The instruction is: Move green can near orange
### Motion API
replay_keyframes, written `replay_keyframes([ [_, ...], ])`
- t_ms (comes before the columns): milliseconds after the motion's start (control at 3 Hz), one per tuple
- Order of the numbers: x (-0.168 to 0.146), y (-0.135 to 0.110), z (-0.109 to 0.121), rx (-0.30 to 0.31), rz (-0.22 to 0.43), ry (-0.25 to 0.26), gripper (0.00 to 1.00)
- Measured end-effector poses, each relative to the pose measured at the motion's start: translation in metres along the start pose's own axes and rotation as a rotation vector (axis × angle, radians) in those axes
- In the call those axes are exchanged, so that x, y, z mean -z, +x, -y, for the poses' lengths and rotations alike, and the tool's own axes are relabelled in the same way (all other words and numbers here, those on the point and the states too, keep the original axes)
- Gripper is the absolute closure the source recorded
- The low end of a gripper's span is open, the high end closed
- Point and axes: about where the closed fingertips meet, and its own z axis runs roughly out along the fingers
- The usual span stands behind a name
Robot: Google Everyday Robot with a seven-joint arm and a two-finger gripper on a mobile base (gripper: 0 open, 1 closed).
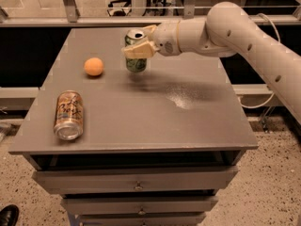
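Next, I set the green can, now hanging just above the table top, down and let go of it upright on the grey table (pixel 119 73), close beside the orange, toward my white arm.
The green can (pixel 136 62) with a silver top is upright in my gripper (pixel 139 42), which is shut on its upper part at the back middle of the grey table (pixel 155 121). The can hangs a little above the table top. The orange (pixel 93 66) lies on the table to the left of the can, about a can's width and a half away. My white arm (pixel 225 27) reaches in from the right.
A copper-brown can (pixel 68 114) lies on its side near the table's front left. The table has drawers (pixel 138 180) below its front edge. A metal rail (pixel 94 20) runs behind the table. A shoe (pixel 8 215) shows at the bottom left.
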Motion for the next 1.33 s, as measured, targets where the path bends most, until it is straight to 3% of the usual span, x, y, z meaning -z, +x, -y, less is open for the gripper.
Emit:
replay_keyframes([
  [333,-0.032,-0.009,0.003,0.008,0.015,-0.018,1.0],
  [1000,-0.061,-0.001,0.005,-0.008,0.009,-0.03,1.0],
  [1333,-0.066,0.005,0.005,-0.025,-0.004,-0.04,0.85],
])
